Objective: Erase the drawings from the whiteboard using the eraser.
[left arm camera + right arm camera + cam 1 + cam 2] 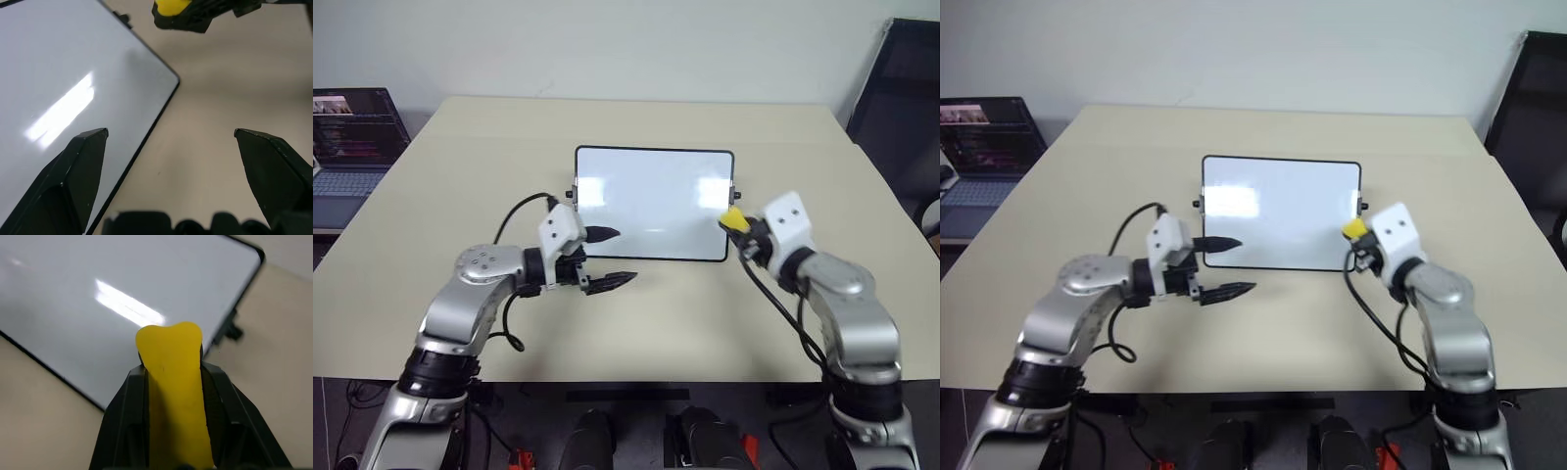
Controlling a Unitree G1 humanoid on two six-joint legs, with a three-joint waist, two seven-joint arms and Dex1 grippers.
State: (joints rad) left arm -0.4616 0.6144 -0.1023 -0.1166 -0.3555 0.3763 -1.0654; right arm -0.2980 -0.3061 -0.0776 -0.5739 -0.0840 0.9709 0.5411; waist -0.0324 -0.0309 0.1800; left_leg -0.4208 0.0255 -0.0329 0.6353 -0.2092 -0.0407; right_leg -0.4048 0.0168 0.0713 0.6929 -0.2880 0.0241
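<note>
The yellow eraser, now held at the whiteboard's edge, will be put down by my right gripper on the bare table [771, 258] next to the near corner of the whiteboard.
The whiteboard [651, 206] lies flat in the middle of the table, its white face showing just glare; there are no drawings on it. My right gripper [742, 228] hovers at the board's right edge near the front corner, shut on the yellow eraser [732, 217], which sticks out past its fingers toward the board [98, 284]. The right wrist view has the eraser [173, 382] squeezed between both fingers. My left gripper [625, 256] stands open at the board's front left part, pointing right, one finger over the board and the other over bare table. Nothing is between its fingers.
The beige table [607, 127] stretches far beyond the board on every side. An open laptop [347, 137] sits on a separate desk at the far left. A dark chair [906, 88] stands off the table's right back corner.
</note>
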